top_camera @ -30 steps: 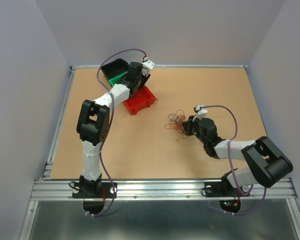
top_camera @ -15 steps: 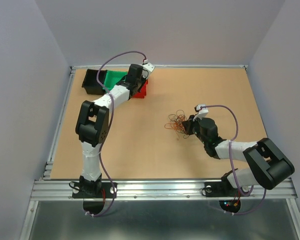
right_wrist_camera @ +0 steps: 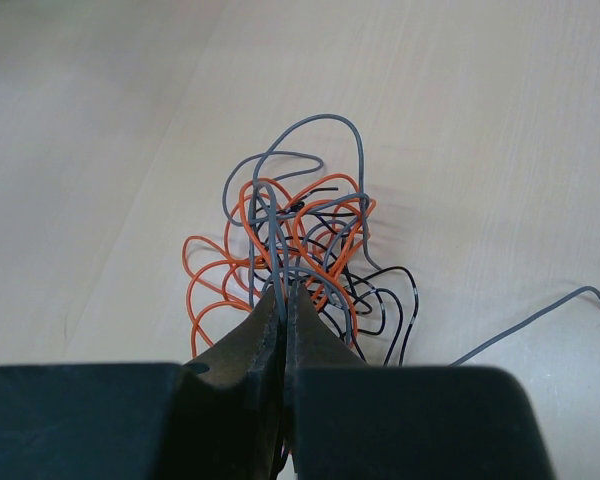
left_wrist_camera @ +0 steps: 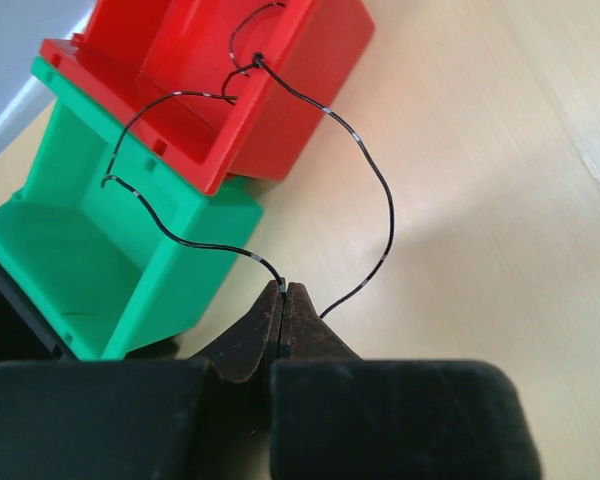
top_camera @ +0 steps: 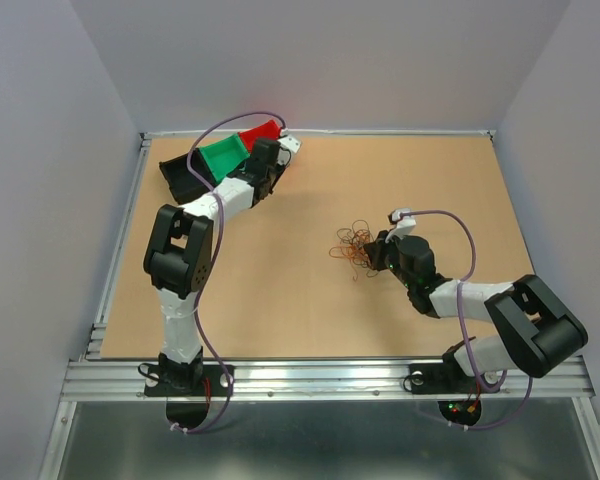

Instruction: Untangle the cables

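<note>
My left gripper needs to release the black cable inside the red bin, but not yet: the bin still stands at the far edge of the table, away from the tangle.
The cables (top_camera: 352, 245) lie as a small tangle of orange, grey and black wires (right_wrist_camera: 300, 235) at mid-table. My right gripper (top_camera: 380, 250) sits at the tangle's right side, and its jaws (right_wrist_camera: 285, 290) are shut on a grey wire of the bunch. One thin black cable (left_wrist_camera: 375, 190) is apart from the rest at the far left. It loops up over a red bin (left_wrist_camera: 270, 90), and my left gripper (left_wrist_camera: 283, 290) is shut on it. In the top view the left gripper (top_camera: 257, 152) is right beside the bins.
Three small bins lie tipped side by side at the far left corner: black (top_camera: 180, 175), green (top_camera: 223, 155) and red (top_camera: 260, 133). The green bin (left_wrist_camera: 90, 250) is next to my left fingers. A loose grey wire end (right_wrist_camera: 540, 318) trails right of the tangle.
My left gripper has shut on the black cable and moved slightly toward the front left. The red bin shifted from mid-left to the back edge beside the green one. The right arm stayed still.
</note>
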